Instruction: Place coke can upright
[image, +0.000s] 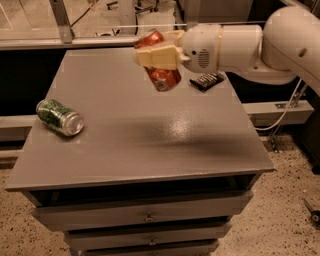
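I need to use my gripper to set the coke can, still tilted above the table's far middle, upright on the bare grey table (178, 132) in front of the dark snack wrapper.
The coke can (161, 75) is red with silver ends. It hangs tilted in the air above the far middle of the grey table (140, 135), its silver end pointing down toward me. My gripper (155, 52) reaches in from the right on a white arm and is shut on the can, with its cream fingers (156, 56) across the can's upper body. The can's top end is partly hidden behind the fingers.
A green patterned can (59, 117) lies on its side near the table's left edge. A flat dark snack wrapper (207, 81) lies at the far right. The table has drawers (145, 216) below its front edge. A cable (285, 110) hangs at the right.
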